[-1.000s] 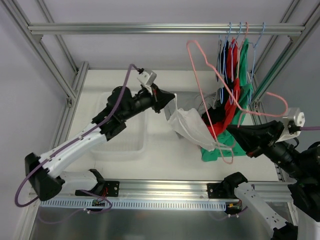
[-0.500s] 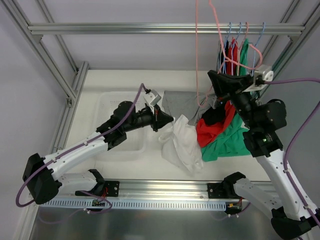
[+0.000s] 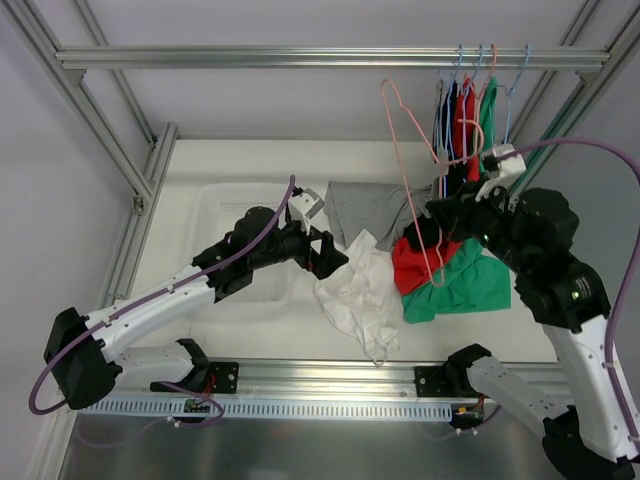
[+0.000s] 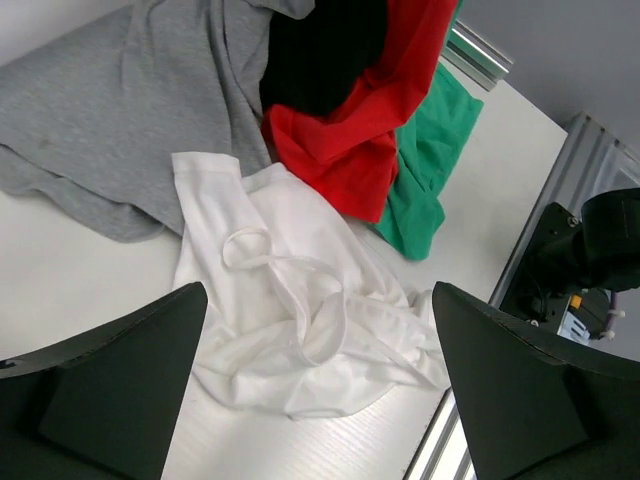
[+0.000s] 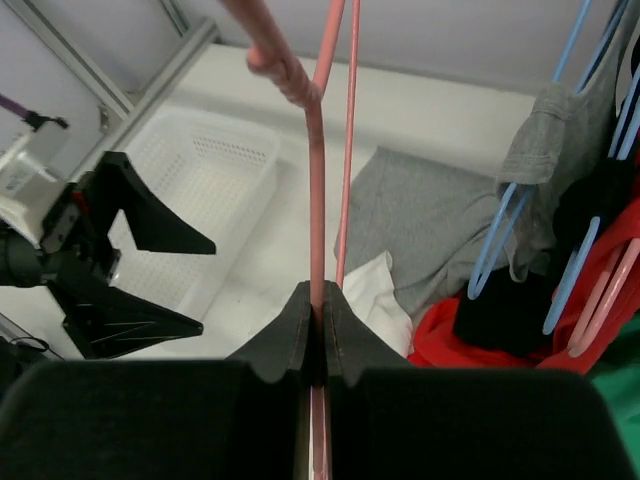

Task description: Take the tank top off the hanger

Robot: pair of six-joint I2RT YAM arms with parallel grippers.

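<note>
The white tank top is next for my left gripper, which should move down to it and close on the tank top's looped straps (image 3: 356, 291) (image 4: 301, 298).
The white tank top (image 3: 358, 300) lies crumpled on the table, off the hanger. In the left wrist view the tank top (image 4: 300, 300) sits directly below my left gripper (image 4: 318, 300), whose jaws stand wide open with nothing between them. From above, the left gripper (image 3: 330, 255) hovers at the cloth's left edge. The bare pink hanger (image 3: 405, 180) is held upright above the clothes pile. My right gripper (image 5: 322, 310) is shut on the hanger (image 5: 318, 200), its wire pinched between the fingers. In the top view the right gripper (image 3: 437, 212) is right of the tank top.
A white basket (image 3: 240, 250) sits under the left arm. Grey (image 3: 365, 205), red (image 3: 425, 262) and green (image 3: 470, 285) garments lie heaped right of the tank top. More clothes on blue hangers (image 3: 470, 100) hang from the top rail. The frame post (image 4: 480, 55) borders the table.
My left gripper opened and let go of the white tank top, which settled on the table. The right arm brought the pink hanger down and back from high above, free of the top.
</note>
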